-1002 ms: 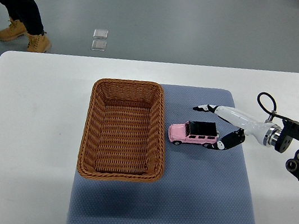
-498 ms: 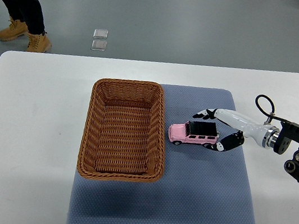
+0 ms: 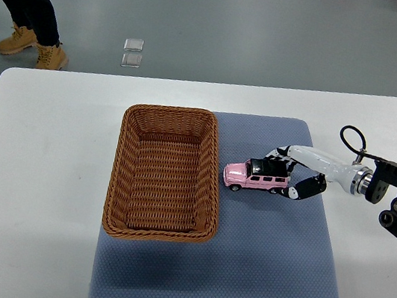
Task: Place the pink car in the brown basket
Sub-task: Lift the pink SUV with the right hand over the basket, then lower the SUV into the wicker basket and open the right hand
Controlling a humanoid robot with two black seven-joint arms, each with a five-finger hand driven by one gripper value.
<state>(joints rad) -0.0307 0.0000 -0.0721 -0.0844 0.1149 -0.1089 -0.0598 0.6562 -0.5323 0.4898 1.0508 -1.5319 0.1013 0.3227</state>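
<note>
I will release the pink car, now on the blue mat beside the basket, with my right gripper on the brown basket's bottom, just past the middle [image 3: 161, 157] toward its far rim.
The pink car [image 3: 254, 176], with a black roof, sits on the blue mat [image 3: 256, 264] just right of the brown basket [image 3: 165, 172]. The basket is woven, rectangular and has nothing in it. My right hand [image 3: 287, 173] comes in from the right edge. Its fingers are closed around the rear end of the car, one above the roof and the thumb below at the rear wheel. The car looks slightly tilted. The left arm is out of sight.
The white table [image 3: 44, 170] carries the mat and basket. A person's legs and tan boots [image 3: 37, 48] stand on the grey floor at the top left. Two small clear squares [image 3: 131, 52] lie on the floor behind the table.
My right hand's fingers have closed in from a wide spread onto the back of the car. The car has tilted and shifted very slightly.
</note>
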